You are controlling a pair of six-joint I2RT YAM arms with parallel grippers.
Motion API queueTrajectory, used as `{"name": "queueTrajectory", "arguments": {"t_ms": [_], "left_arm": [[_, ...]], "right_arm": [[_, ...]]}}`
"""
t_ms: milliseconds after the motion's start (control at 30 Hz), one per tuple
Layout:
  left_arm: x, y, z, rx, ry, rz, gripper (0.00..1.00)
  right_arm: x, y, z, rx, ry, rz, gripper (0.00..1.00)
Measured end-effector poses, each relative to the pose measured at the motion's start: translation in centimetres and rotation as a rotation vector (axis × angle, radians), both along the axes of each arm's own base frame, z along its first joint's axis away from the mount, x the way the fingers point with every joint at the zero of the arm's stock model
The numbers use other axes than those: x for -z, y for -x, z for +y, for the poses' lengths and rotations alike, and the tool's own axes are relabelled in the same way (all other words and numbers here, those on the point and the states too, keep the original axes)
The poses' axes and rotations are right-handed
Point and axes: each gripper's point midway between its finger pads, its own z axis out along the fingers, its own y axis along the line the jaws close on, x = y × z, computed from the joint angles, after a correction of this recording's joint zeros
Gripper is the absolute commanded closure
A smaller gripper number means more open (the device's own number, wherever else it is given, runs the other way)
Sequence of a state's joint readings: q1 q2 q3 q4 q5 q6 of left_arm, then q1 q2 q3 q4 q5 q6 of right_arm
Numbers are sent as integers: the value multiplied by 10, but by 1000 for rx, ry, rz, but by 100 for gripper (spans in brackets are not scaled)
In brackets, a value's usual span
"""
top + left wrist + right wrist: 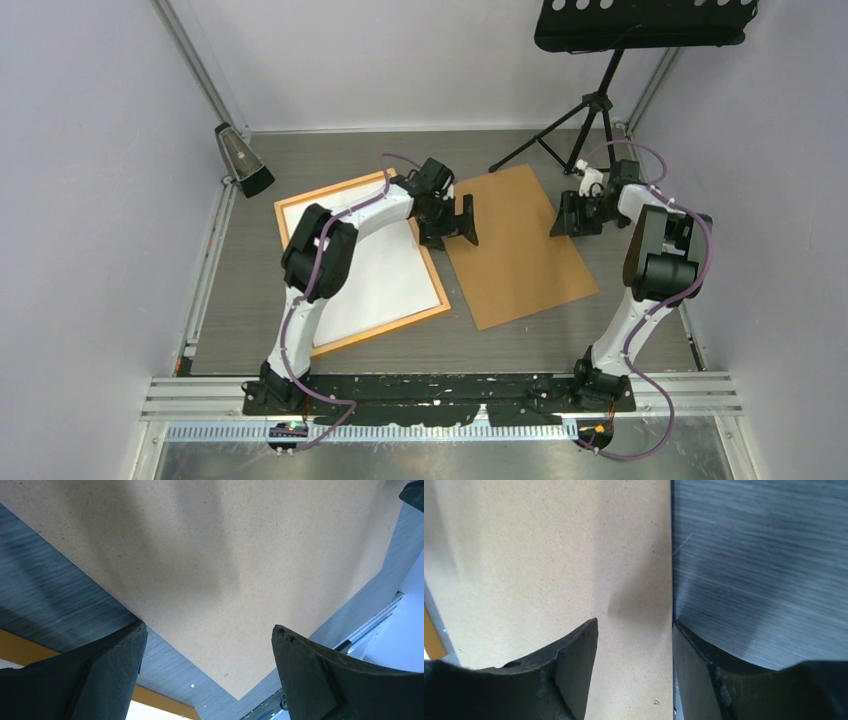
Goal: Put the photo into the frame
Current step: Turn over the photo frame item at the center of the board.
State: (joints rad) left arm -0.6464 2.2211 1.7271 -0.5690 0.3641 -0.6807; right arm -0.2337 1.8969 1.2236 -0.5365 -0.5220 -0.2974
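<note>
I should next grip the brown backing board's long edge point(549, 202) with my right gripper, near the tripod stand.
The orange frame point(385, 330) lies flat at the left of the table. Inside it lies the photo point(375, 275), showing only a plain white face. My left gripper point(452, 222) hovers open over the left edge of the brown backing board point(515, 250), past the frame's right rim. In the left wrist view its fingers point(110, 665) stand wide apart above the board's corner point(225, 555), with a strip of frame point(160, 702) below. My right gripper point(634, 625) stands open astride the board's right edge point(549, 555), one finger over the board and the other over the table beside it.
A black tripod stand point(590, 110) rises at the back right, its legs close behind the board. A small black lamp-like object point(242, 160) sits at the back left. Grey walls close in on the table point(240, 300) on three sides.
</note>
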Motion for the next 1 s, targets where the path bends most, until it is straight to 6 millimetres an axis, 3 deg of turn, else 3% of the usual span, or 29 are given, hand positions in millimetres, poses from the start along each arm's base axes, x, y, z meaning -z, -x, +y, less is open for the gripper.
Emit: {"name": "queueTrajectory", "arguments": {"t_ms": [367,500,567,767,1000], "left_arm": [[-1,11,-3,-34,37,76,0],[-2,15,-2,-33,41,88,0],[-1,17,-1,-32,38,97,0],[-2,19,0,-28,35,105,0],[-6,22,-1,-13,50,111,0]], "right_arm": [[-1,-6,-5,-21,-83,-11,57],[-12,-3,-4,-28,-92,-20,60],[-27,-2,-2,-37,-94,-45,62],[-107,6,15,-91,-128,-182,63],[-194,20,69,-262,-178,-399,64]]}}
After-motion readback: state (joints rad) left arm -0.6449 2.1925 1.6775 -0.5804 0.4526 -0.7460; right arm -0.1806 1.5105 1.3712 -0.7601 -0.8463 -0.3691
